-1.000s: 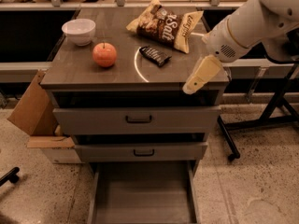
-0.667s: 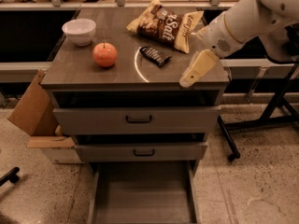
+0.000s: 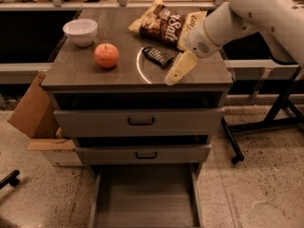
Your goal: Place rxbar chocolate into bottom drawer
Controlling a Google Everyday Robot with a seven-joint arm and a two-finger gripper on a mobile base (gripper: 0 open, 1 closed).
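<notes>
The rxbar chocolate (image 3: 156, 57) is the small dark bar lying in front of the chip bag, and my gripper will close on the middle of it.
The rxbar chocolate (image 3: 157, 56) is a small dark bar with pale lettering. It lies flat on the cabinet top, right of centre. My gripper (image 3: 176, 71) hangs from the white arm just right of the bar and slightly nearer the front edge, above the top and not touching the bar. The bottom drawer (image 3: 145, 198) is pulled out at floor level, showing a plain grey floor with nothing in it.
A large chip bag (image 3: 164, 23) lies behind the bar. An orange-red apple (image 3: 106, 55) and a white bowl (image 3: 80, 32) sit on the left of the top. Two upper drawers (image 3: 140, 122) are slightly ajar. A cardboard box (image 3: 33, 113) stands left of the cabinet.
My gripper has moved left and back over the cabinet top, from near the right front corner toward the rxbar chocolate. Nothing else has moved.
</notes>
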